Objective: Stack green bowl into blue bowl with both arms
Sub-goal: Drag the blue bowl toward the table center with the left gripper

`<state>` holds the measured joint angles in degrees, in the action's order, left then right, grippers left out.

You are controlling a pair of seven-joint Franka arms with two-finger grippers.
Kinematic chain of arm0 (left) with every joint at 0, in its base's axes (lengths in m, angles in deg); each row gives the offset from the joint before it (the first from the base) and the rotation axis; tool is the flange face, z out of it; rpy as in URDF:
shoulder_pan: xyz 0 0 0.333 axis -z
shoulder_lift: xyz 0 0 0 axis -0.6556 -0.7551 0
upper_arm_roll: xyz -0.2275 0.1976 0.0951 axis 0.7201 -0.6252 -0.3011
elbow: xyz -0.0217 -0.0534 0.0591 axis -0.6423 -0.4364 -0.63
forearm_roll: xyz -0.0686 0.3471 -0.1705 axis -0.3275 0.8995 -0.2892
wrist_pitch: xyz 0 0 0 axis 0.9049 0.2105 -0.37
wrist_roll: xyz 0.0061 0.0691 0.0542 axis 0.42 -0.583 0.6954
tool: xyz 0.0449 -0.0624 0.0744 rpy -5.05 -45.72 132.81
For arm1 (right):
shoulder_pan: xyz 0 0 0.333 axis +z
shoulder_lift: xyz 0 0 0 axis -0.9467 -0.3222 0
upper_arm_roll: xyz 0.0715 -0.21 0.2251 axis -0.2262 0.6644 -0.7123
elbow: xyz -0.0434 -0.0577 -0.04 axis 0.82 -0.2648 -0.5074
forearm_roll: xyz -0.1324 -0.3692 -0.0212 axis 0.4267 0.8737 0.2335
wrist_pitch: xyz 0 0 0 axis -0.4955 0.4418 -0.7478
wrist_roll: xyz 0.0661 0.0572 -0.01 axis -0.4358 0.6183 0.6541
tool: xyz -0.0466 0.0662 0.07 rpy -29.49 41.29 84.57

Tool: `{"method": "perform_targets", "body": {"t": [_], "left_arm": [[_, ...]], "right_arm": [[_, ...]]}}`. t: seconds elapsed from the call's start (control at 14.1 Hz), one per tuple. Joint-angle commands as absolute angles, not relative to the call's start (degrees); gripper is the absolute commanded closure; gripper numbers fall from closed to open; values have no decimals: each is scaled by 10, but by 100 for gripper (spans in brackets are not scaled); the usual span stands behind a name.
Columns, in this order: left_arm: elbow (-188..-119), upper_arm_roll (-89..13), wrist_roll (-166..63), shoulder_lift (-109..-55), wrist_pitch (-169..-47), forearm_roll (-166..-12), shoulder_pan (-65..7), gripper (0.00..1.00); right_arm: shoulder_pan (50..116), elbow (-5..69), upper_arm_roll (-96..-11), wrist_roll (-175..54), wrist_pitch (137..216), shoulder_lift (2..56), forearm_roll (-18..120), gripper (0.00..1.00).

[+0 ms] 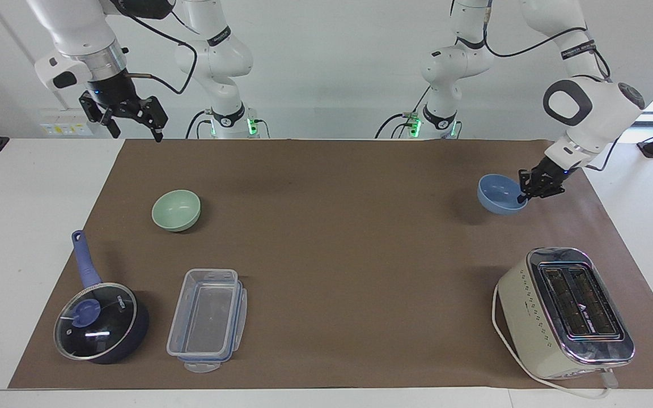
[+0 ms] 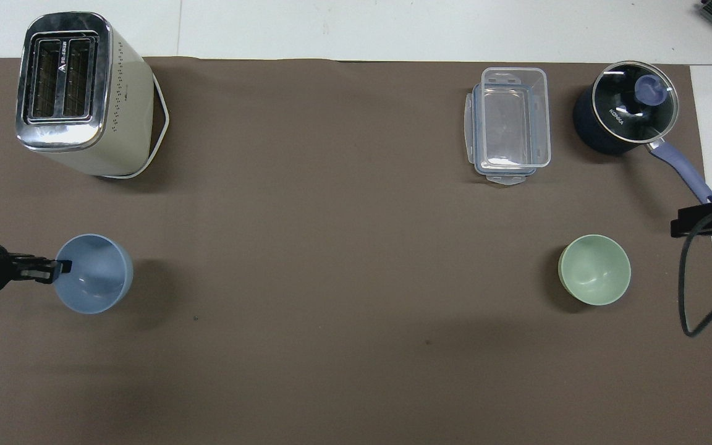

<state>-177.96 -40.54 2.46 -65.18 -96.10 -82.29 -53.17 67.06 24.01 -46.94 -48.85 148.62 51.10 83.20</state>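
Next, the left gripper releases the blue bowl on the bare middle of the brown mat (image 2: 335,277), level with the green bowl. The blue bowl now hangs tilted above the mat.
The blue bowl (image 1: 499,194) (image 2: 94,282) hangs tilted a little above the brown mat at the left arm's end of the table. My left gripper (image 1: 524,196) (image 2: 62,267) is shut on its rim, on the side away from the table's middle. The green bowl (image 1: 176,210) (image 2: 594,269) rests upright on the mat at the right arm's end. My right gripper (image 1: 136,129) waits high above the mat's side edge at the right arm's end, open and holding nothing.
A cream toaster (image 1: 565,311) (image 2: 78,96) stands farther from the robots than the blue bowl. A clear plastic container (image 1: 207,319) (image 2: 509,123) and a dark blue glass-lidded saucepan (image 1: 101,321) (image 2: 627,115) lie farther out than the green bowl.
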Motion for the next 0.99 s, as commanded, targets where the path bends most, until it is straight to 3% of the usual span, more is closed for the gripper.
{"method": "perform_targets", "body": {"t": [0.0, 0.5, 0.92], "left_arm": [[-1822, -408, -57, -623, -1001, -795, -465, 100], [-1813, -407, -341, -642, -1029, -708, -281, 100], [-1736, -407, -596, -698, -1019, -684, -127, 100]], "right_arm": [[665, 249, -475, -483, 1487, 520, 829, 0], [665, 249, -475, -483, 1487, 520, 829, 0], [665, 249, -475, -483, 1487, 520, 829, 0]]}}
